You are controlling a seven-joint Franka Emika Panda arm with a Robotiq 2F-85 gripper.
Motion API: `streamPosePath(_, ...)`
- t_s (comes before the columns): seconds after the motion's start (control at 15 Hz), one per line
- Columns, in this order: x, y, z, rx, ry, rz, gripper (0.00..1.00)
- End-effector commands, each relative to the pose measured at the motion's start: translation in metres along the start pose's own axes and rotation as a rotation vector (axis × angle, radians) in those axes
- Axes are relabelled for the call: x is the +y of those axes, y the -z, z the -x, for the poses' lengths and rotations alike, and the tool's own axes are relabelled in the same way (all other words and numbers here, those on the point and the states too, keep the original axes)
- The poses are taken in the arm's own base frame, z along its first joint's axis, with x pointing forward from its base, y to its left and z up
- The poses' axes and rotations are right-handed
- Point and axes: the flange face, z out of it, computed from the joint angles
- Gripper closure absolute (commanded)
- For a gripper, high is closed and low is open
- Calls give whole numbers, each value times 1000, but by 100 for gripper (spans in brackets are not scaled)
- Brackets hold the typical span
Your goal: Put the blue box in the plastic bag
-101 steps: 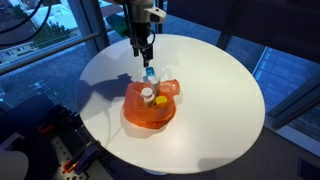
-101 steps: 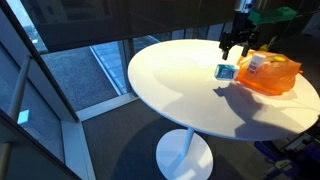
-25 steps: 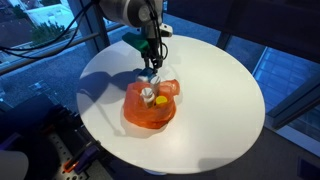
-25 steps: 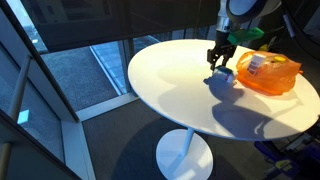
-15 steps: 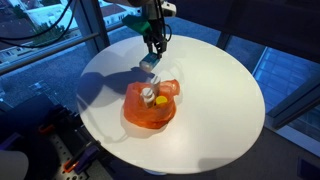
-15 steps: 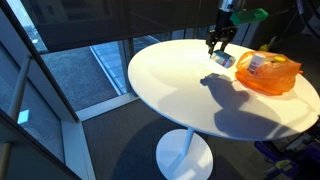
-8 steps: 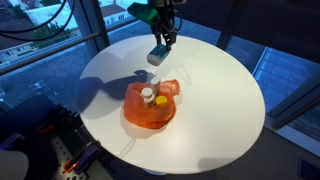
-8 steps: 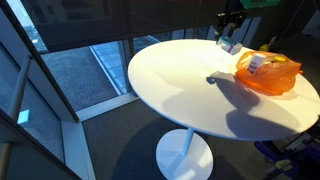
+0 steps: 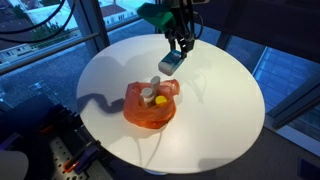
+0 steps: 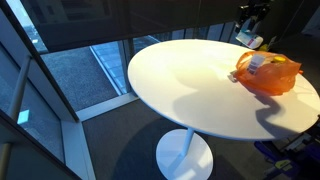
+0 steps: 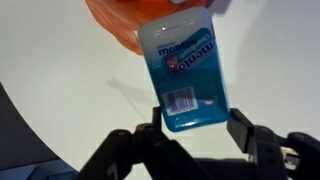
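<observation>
I need to use my gripper to set the blue box down inside the orange plastic bag [image 9: 154, 104], next to the yellow item and the white-capped bottle.
My gripper [image 9: 181, 46] is shut on the blue box [image 9: 170, 62], which hangs in the air above the white round table [image 9: 220, 110]. In the wrist view the blue box [image 11: 185, 75] fills the middle, its barcode end pinched between the two black fingers [image 11: 240, 130]. The orange plastic bag [image 9: 148, 105] lies on the table below and to the side of the box, mouth open, with a white-capped bottle and a yellow item inside. The bag [image 10: 268, 72] and the held box [image 10: 243, 38] also show in both exterior views. The bag's edge [image 11: 130, 25] appears above the box in the wrist view.
The table [image 10: 180, 85] stands on a single pedestal by large windows. Cables and equipment [image 9: 60, 150] sit on the floor beside the table. The arm's shadow falls across the tabletop.
The gripper has lifted the blue box off the table and carried it up and sideways, toward the bag. The bag has not moved.
</observation>
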Motion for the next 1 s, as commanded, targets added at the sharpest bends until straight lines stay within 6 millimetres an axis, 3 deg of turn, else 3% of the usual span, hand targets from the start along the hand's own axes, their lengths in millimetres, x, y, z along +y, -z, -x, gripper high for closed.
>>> streamPosePath(0.0,34,2,28,15,6,-5,58)
streamPosePath(0.27,50,-10,55,26,29,-12,58)
streamPosePath(0.93,53,-25,115,14,115,-34,58)
